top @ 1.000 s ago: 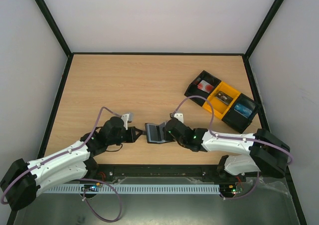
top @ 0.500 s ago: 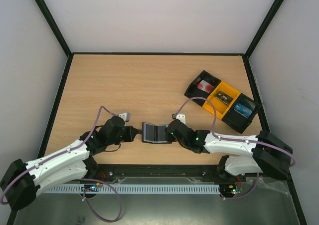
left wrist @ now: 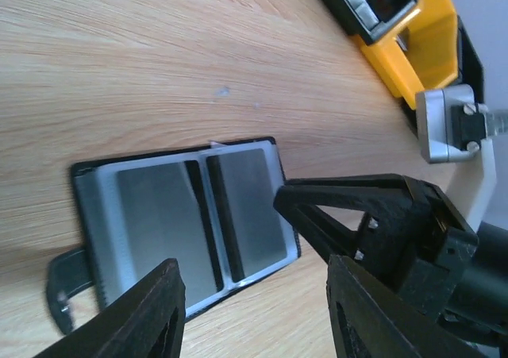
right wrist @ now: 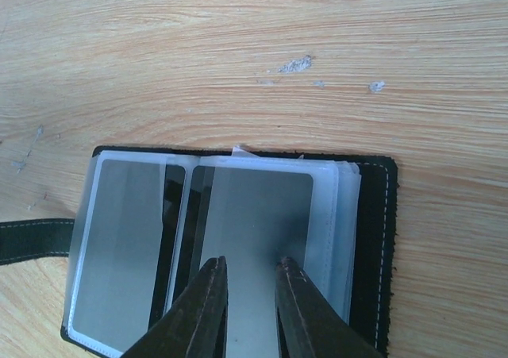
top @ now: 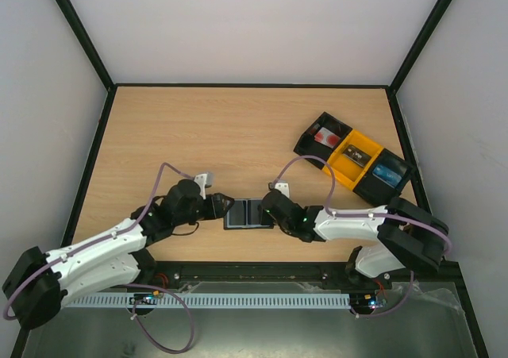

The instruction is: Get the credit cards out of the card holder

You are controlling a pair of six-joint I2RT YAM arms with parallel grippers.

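Observation:
The grey credit card nearest my right gripper has a black-striped edge (top: pixel 250 215) (left wrist: pixel 228 232) beside the card holder's fold, and my left gripper should close on that edge.
The black card holder (top: pixel 240 213) lies open and flat on the table between the two grippers. Its clear sleeves show grey credit cards (right wrist: pixel 258 215), one in each visible panel (left wrist: pixel 155 215). My right gripper (right wrist: pixel 247 269) is over the right-hand panel with its fingertips (right wrist: pixel 211 272) on the sleeve; the jaws stand a narrow gap apart with nothing between them. My left gripper (left wrist: pixel 254 290) is open just off the holder's left end, close to its strap (left wrist: pixel 62 288), and touches nothing. From above, the left gripper (top: pixel 220 208) and right gripper (top: pixel 265 212) flank the holder.
A long black-and-yellow tray (top: pixel 353 159) with three compartments sits at the back right, holding a red-and-white object (top: pixel 324 136) and a blue object (top: pixel 387 172). Its yellow corner (left wrist: pixel 421 32) shows in the left wrist view. Black frame rails edge the table.
My left gripper has opened and let go of the holder's end. The holder has slid slightly left and now lies flat. My right gripper followed it and narrowed a little.

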